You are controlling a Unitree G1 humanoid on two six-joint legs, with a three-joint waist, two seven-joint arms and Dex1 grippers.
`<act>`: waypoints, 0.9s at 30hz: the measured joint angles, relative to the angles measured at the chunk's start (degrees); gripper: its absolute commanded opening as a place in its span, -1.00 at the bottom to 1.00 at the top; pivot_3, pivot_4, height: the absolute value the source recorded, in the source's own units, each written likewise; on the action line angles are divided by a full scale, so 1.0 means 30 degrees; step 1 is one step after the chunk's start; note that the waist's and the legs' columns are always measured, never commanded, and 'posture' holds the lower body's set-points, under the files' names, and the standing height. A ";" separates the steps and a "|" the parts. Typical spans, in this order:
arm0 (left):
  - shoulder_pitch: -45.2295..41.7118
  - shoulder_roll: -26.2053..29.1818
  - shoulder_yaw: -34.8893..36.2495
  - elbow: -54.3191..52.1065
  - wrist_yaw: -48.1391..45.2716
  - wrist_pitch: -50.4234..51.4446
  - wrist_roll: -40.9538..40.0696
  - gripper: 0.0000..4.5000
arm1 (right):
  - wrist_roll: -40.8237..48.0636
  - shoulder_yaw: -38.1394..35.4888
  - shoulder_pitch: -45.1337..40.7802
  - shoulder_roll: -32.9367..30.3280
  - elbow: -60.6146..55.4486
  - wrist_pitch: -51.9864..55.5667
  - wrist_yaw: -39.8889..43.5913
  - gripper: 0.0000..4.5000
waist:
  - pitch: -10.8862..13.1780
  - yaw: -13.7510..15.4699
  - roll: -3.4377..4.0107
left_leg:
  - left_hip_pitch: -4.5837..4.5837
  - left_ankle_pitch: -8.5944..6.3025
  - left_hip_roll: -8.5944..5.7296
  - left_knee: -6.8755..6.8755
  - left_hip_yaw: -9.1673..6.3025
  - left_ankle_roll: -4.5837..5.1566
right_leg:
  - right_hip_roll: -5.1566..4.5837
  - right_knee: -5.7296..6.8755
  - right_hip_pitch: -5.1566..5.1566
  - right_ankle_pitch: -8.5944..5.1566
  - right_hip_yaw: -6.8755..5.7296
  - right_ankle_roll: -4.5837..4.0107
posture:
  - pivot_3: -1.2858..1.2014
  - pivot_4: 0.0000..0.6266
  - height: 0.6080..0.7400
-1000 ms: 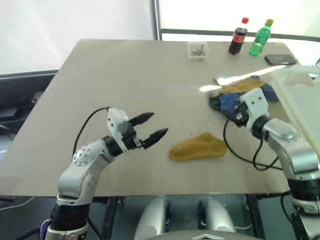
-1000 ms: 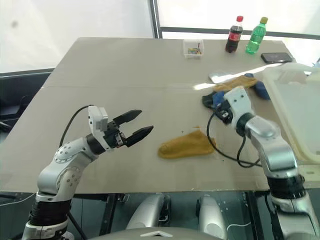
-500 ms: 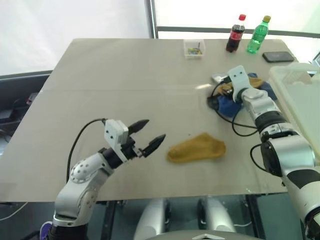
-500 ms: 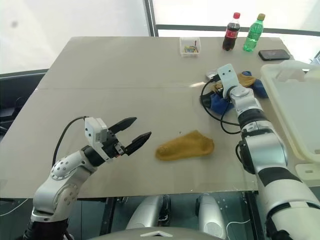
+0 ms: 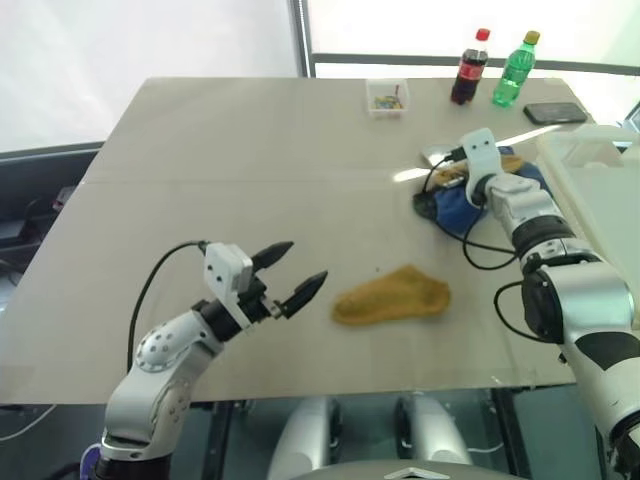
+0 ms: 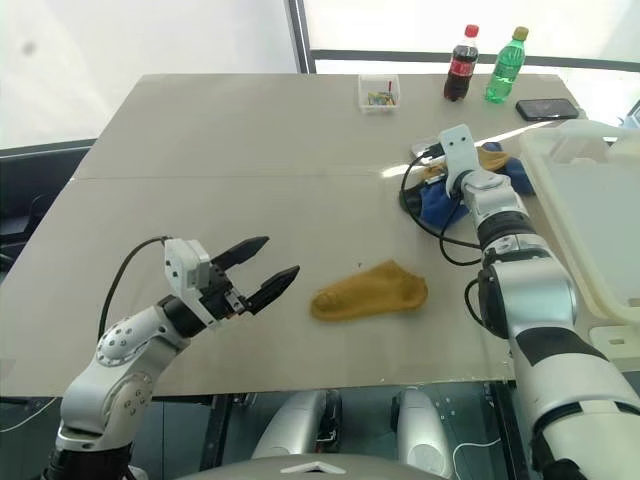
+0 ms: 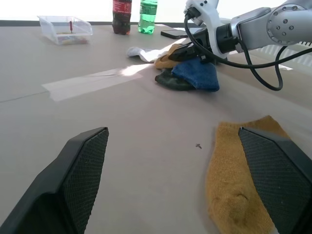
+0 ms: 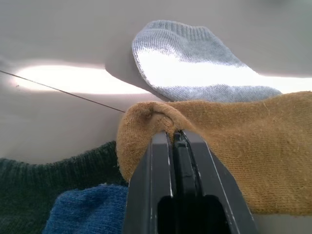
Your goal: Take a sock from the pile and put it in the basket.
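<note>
The mustard sock in my right gripper needs to be let go between my left gripper and the other mustard sock (image 5: 311,268).
The pile (image 5: 478,188) lies at the table's right: a blue sock (image 5: 460,207), a dark green one (image 8: 48,180), a light grey one (image 8: 195,63) and a mustard sock (image 8: 253,146). My right gripper (image 8: 175,139) reaches into the pile, shut on the folded edge of that mustard sock. Another mustard sock (image 5: 392,295) lies flat alone near the front edge. My left gripper (image 5: 307,261) hovers open to its left, holding nothing. The whitish basket (image 6: 600,200) stands at the far right, beside the pile.
At the table's far edge stand a small clear box (image 5: 386,98), a cola bottle (image 5: 470,70) and a green bottle (image 5: 513,70). A dark phone (image 5: 557,113) lies to the right of the bottles. A black cable loops off my right wrist.
My right arm stretched out over the pile and its fingers closed on the mustard sock's edge. The left gripper has barely moved and stays open.
</note>
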 measured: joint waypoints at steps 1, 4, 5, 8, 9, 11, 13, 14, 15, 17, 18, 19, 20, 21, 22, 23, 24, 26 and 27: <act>0.0029 0.0000 -0.0001 0.0000 0.0000 -0.0034 0.0003 1.00 | 0.0000 -0.0004 -0.0001 0.0001 0.0000 0.0020 0.0086 -0.97 | 0.0001 0.0000 0.0002 | 0.0000 0.0000 0.0000 0.0000 -0.0001 0.0000 | 0.0000 0.0000 0.0000 0.0000 -0.0001 0.0000 | 0.03 -0.52 0.83; 0.0047 -0.0023 -0.0034 0.0002 -0.0003 -0.0158 0.0012 1.00 | -0.0001 -0.0035 -0.0001 0.0009 0.0000 0.0042 0.0234 -0.97 | 0.0004 0.0002 0.0006 | 0.0000 0.0000 0.0000 0.0000 0.0000 0.0000 | -0.0003 0.0001 -0.0001 0.0001 0.0000 0.0000 | 0.03 -0.52 0.83; 0.0032 -0.0026 -0.0084 0.0010 -0.0011 -0.0200 0.0035 1.00 | 0.0040 -0.0117 -0.0001 0.0008 0.0000 0.0043 0.0282 -0.97 | 0.0004 0.0001 0.0007 | 0.0000 0.0000 0.0000 0.0000 0.0000 0.0000 | -0.0003 0.0001 -0.0001 0.0000 0.0000 0.0000 | 0.03 -0.52 0.83; -0.0051 -0.0030 -0.0110 0.0053 -0.0084 -0.0341 0.0130 1.00 | 0.0423 -0.0652 -0.0045 0.0003 -0.0005 0.0081 0.0882 -0.97 | 0.0009 -0.0001 0.0014 | -0.0002 0.0000 0.0000 -0.0001 0.0001 0.0000 | -0.0002 0.0000 -0.0002 0.0001 -0.0001 0.0000 | 0.03 -0.52 0.83; -0.0082 -0.0029 -0.0109 0.0057 -0.0087 -0.0376 0.0135 1.00 | 0.0551 -0.0778 -0.0103 0.0004 -0.0006 0.0094 0.1097 -0.97 | 0.0013 -0.0004 0.0021 | -0.0002 0.0000 0.0000 -0.0001 0.0001 0.0000 | -0.0002 0.0000 -0.0002 0.0001 0.0000 0.0000 | 0.03 -0.52 0.83; -0.0222 -0.0020 -0.0109 0.0112 -0.0122 -0.0454 0.0138 1.00 | 0.0920 -0.0977 -0.0409 0.0000 -0.0200 0.0218 0.1859 -0.97 | 0.0023 -0.0012 0.0039 | -0.0003 0.0000 0.0000 -0.0001 0.0002 0.0000 | -0.0002 0.0004 -0.0006 0.0001 0.0003 0.0000 | 0.03 -0.52 0.83; -0.0422 -0.0015 -0.0110 0.0247 -0.0141 -0.0480 0.0144 1.00 | 0.1175 -0.1098 -0.0674 -0.0001 -0.0785 0.0623 0.2692 -0.97 | 0.0024 -0.0010 0.0040 | -0.0002 0.0000 0.0001 -0.0003 0.0001 0.0000 | -0.0001 0.0007 -0.0010 0.0000 0.0002 0.0000 | 0.03 -0.52 0.83; -0.0478 -0.0008 -0.0110 0.0322 -0.0151 -0.0491 0.0157 1.00 | 0.1267 -0.1091 -0.0712 -0.0018 -0.1318 0.0982 0.3264 -0.97 | 0.0024 -0.0008 0.0040 | -0.0003 -0.0001 0.0001 -0.0003 0.0001 0.0001 | 0.0000 0.0006 -0.0010 0.0000 0.0001 0.0000 | 0.03 -0.52 0.83; -0.0534 -0.0006 -0.0108 0.0431 -0.0152 -0.0493 0.0163 1.00 | 0.1396 -0.0998 -0.0672 -0.0026 -0.2092 0.1565 0.4119 -0.97 | 0.0024 -0.0005 0.0040 | -0.0004 -0.0001 0.0001 -0.0004 0.0002 0.0001 | -0.0002 0.0006 -0.0010 0.0000 0.0002 0.0000 | 0.03 -0.52 0.83; -0.0658 0.0007 -0.0112 0.0494 -0.0169 -0.0494 0.0164 1.00 | 0.1476 -0.0763 -0.0365 -0.0030 -0.3338 0.2337 0.4902 -0.97 | 0.0024 0.0019 0.0040 | -0.0012 -0.0001 0.0001 -0.0003 -0.0002 0.0002 | -0.0005 0.0005 -0.0013 0.0001 -0.0004 0.0000 | 0.03 -0.52 0.83; -0.0748 0.0033 -0.0117 0.0554 -0.0187 -0.0495 0.0164 1.00 | 0.1593 -0.0707 -0.0075 -0.0005 -0.4138 0.2789 0.5264 -0.97 | 0.0024 0.0048 0.0040 | -0.0012 -0.0001 0.0000 -0.0003 -0.0003 0.0002 | -0.0012 0.0005 -0.0013 0.0001 -0.0004 0.0000 | 0.03 -0.52 0.83; -0.0829 0.0081 -0.0108 0.0654 -0.0239 -0.0507 0.0164 1.00 | 0.1777 -0.0589 0.0485 0.0006 -0.5495 0.3513 0.5718 -0.97 | 0.0023 0.0076 0.0040 | -0.0014 -0.0002 0.0000 -0.0002 -0.0009 0.0003 | -0.0014 0.0005 -0.0012 0.0001 -0.0009 0.0001 | 0.03 -0.52 0.83; -0.0843 0.0117 -0.0107 0.0728 -0.0252 -0.0508 0.0164 1.00 | 0.1915 -0.0452 0.0948 0.0020 -0.6487 0.4128 0.6063 -0.97 | 0.0023 0.0073 0.0040 | -0.0016 -0.0002 -0.0001 -0.0002 -0.0009 0.0003 | -0.0016 0.0005 -0.0013 0.0001 -0.0006 0.0001 | 0.03 -0.52 0.83; -0.0863 0.0123 -0.0112 0.0798 -0.0271 -0.0510 0.0164 1.00 | 0.2048 -0.0298 0.1595 0.0006 -0.7787 0.4845 0.6335 -0.97 | 0.0023 0.0086 0.0040 | -0.0018 -0.0002 -0.0004 -0.0003 -0.0010 0.0004 | -0.0022 0.0005 -0.0015 0.0001 -0.0007 0.0000 | 0.03 -0.52 0.83; -0.0876 0.0129 -0.0110 0.0859 -0.0286 -0.0512 0.0166 1.00 | 0.2244 -0.0036 0.2444 0.0017 -0.9353 0.5654 0.6652 -0.97 | 0.0023 0.0087 0.0040 | -0.0021 -0.0003 -0.0004 -0.0003 -0.0013 0.0005 | -0.0024 0.0002 -0.0016 0.0001 -0.0008 0.0001 | 0.03 -0.52 0.83; -0.0904 0.0137 -0.0123 0.0899 -0.0302 -0.0513 0.0166 1.00 | 0.2343 0.0140 0.3009 0.0063 -1.0292 0.6234 0.6842 -0.97 | 0.0023 0.0074 0.0040 | -0.0024 -0.0003 -0.0006 -0.0003 -0.0007 0.0005 | -0.0027 0.0008 -0.0028 0.0001 0.0000 0.0001 | 0.03 -0.52 0.83; -0.0958 0.0138 -0.0130 0.0974 -0.0351 -0.0524 0.0166 1.00 | 0.2483 0.0325 0.3820 0.0120 -1.1708 0.7027 0.6926 -0.97 | 0.0023 0.0078 0.0040 | -0.0027 -0.0003 -0.0006 -0.0004 -0.0007 0.0005 | -0.0027 0.0013 -0.0037 0.0001 0.0000 0.0001 | 0.03 -0.52 0.83; -0.1087 0.0156 -0.0111 0.1319 -0.0476 -0.0536 0.0167 1.00 | 0.2928 0.0824 0.5659 0.0361 -1.5016 0.8537 0.7048 -0.97 | 0.0021 0.0075 0.0042 | -0.0025 -0.0003 -0.0001 -0.0005 -0.0010 0.0004 | -0.0026 0.0026 -0.0043 0.0000 -0.0001 0.0000 | 0.03 -0.52 0.83; -0.1145 0.0171 -0.0119 0.1580 -0.0505 -0.0533 0.0167 1.00 | 0.3197 0.1175 0.6510 0.0604 -1.6379 0.9138 0.7219 -0.97 | 0.0021 0.0063 0.0043 | -0.0022 -0.0002 0.0000 -0.0005 -0.0008 0.0004 | -0.0025 0.0033 -0.0046 0.0000 0.0004 0.0000 | 0.03 -0.52 0.83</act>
